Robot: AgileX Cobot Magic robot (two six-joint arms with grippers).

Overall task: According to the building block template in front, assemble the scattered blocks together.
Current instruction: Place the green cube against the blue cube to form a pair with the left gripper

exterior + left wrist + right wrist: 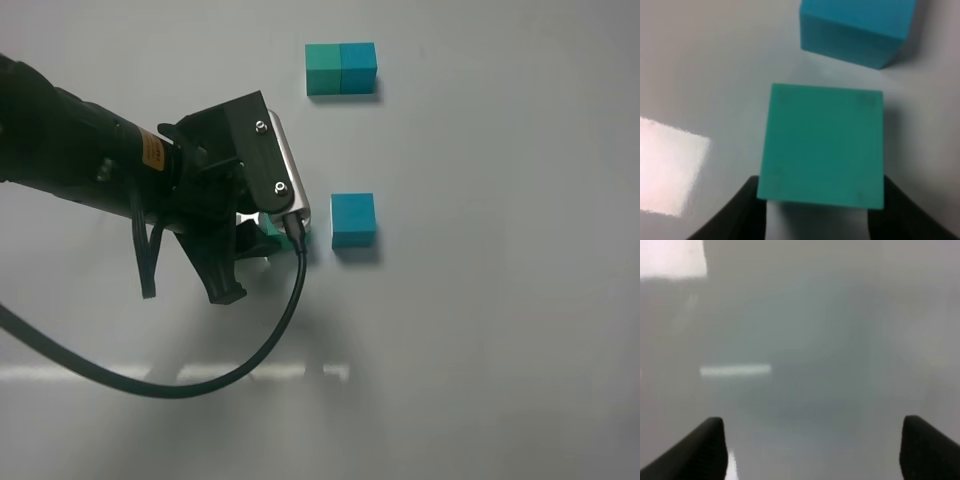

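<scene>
I should use my left gripper to release the sea-green cube so that it sits flush against the gripper-facing side of the loose teal-blue cube [325,228] [841,75].
The template [340,68], a sea-green and a teal-blue cube joined squarely, lies at the back of the table. A loose teal-blue cube [353,220] sits mid-table and also shows in the left wrist view [855,30]. My left gripper [288,238] is just left of it, shut on the loose sea-green cube [303,240]. In the left wrist view the sea-green cube [822,145] sits between the dark fingertips [745,212] of the gripper [821,207], a small gap short of the teal-blue cube. My right gripper [812,450] is open and empty over bare table.
The white tabletop [500,350] holds nothing else. The left arm and its black cable [230,375] cross the left half of the table. The right arm is out of the exterior high view.
</scene>
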